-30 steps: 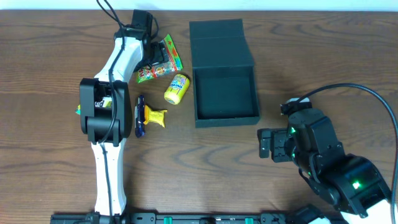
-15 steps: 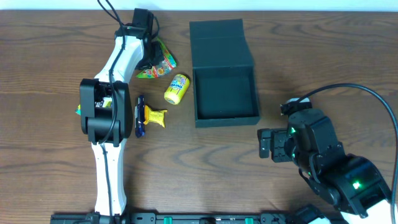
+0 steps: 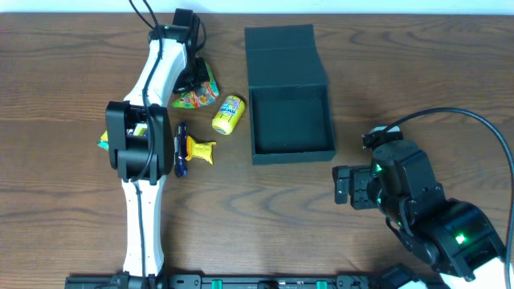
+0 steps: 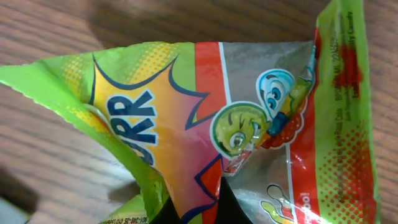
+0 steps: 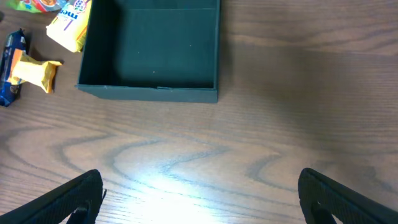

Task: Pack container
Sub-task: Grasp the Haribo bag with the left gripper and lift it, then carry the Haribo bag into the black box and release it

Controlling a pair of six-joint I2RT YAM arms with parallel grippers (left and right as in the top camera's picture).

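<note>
My left gripper has the green and orange snack packet. It will release it inside the black container (image 3: 280, 124), nearest the yellow packet's side.
The black container (image 3: 291, 120) lies open in the middle of the table, its flap lid (image 3: 285, 56) folded back flat behind it. My left gripper (image 3: 193, 77) is shut on a green and orange snack packet (image 3: 201, 91) left of the container. In the left wrist view the packet (image 4: 205, 118) fills the frame, crumpled between my black fingertips (image 4: 233, 210). My right gripper (image 5: 202, 205) stands open above bare table in front of the container (image 5: 149, 92), with nothing between its fingers.
A yellow bottle (image 3: 228, 114) lies just left of the container. A blue packet and a yellow packet (image 3: 189, 150) lie beside the middle of the left arm. A green packet edge (image 3: 102, 142) shows under that arm. The right arm (image 3: 418, 205) occupies the near right.
My left gripper has shut on the green and orange packet, which has crumpled and shifted slightly left. The right arm has not moved.
</note>
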